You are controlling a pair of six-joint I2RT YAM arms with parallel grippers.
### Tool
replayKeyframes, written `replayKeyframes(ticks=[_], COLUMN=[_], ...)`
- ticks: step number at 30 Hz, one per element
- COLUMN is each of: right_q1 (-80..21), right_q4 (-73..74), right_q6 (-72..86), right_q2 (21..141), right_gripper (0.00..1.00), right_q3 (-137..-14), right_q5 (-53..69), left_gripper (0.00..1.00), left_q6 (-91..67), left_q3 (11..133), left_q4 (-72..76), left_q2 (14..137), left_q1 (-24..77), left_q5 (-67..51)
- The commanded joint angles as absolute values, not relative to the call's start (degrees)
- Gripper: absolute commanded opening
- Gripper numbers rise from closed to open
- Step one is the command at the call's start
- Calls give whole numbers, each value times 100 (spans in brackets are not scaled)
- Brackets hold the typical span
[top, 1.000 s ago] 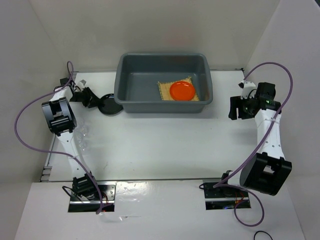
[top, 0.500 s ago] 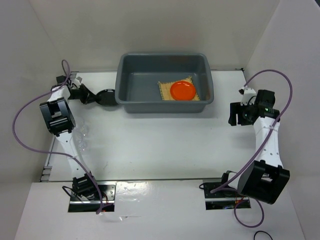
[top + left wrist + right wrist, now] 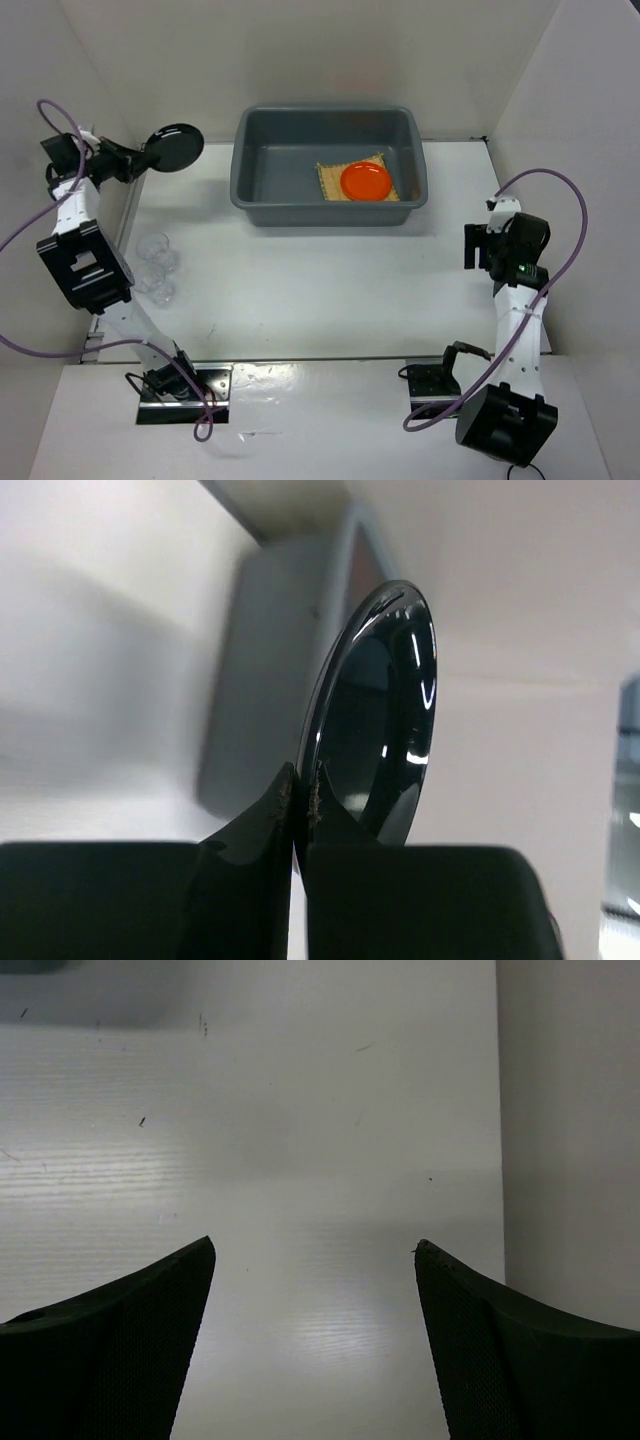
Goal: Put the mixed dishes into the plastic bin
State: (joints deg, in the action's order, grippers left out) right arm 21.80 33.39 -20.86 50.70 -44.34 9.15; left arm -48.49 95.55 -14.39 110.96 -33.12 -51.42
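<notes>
My left gripper has the black plate. It will let go of that plate on top of the orange plate [image 3: 356, 181] in the grey plastic bin.
The grey plastic bin [image 3: 250, 175] stands at the back middle of the table. Inside it lie the tan bamboo mat [image 3: 330, 178] and, on the mat, the orange plate [image 3: 365, 182]. The black plate [image 3: 173, 147] hangs in the air left of the bin, raised above the table. My left gripper [image 3: 136, 160] is shut on its rim; the wrist view shows the black plate [image 3: 385, 730] edge-on with the left gripper [image 3: 302, 785] pinching its rim. Small clear glasses [image 3: 155, 266] stand near the table's left edge. My right gripper [image 3: 314, 1250] is open over bare table at the right.
White walls close the table at the back and on both sides. The right arm's gripper [image 3: 478, 246] is close to the right wall. The left arm reaches up along the left wall, with a purple cable looping beside it.
My left gripper has shut on the black plate and lifted it up and to the left, off the table by the bin. The right arm has drawn back toward the near right.
</notes>
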Motion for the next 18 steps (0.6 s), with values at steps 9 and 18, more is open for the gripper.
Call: replayKeyframes(ticks=[9, 18], right_q1=[1328, 116], right_q4=[3112, 2461], right_q6=[-2505, -2373], right_q2=[4082, 3313], right_gripper=[89, 97], right_q3=[-3843, -3472], right_q5=[-535, -1230], left_gripper=[0, 0], left_q6=[-6368, -9068], left_q3=[8563, 6871], left_q4=[1956, 4879], left_q2=[9634, 8966], left_q1=[-2338, -1575], left_q5=[-6388, -4817])
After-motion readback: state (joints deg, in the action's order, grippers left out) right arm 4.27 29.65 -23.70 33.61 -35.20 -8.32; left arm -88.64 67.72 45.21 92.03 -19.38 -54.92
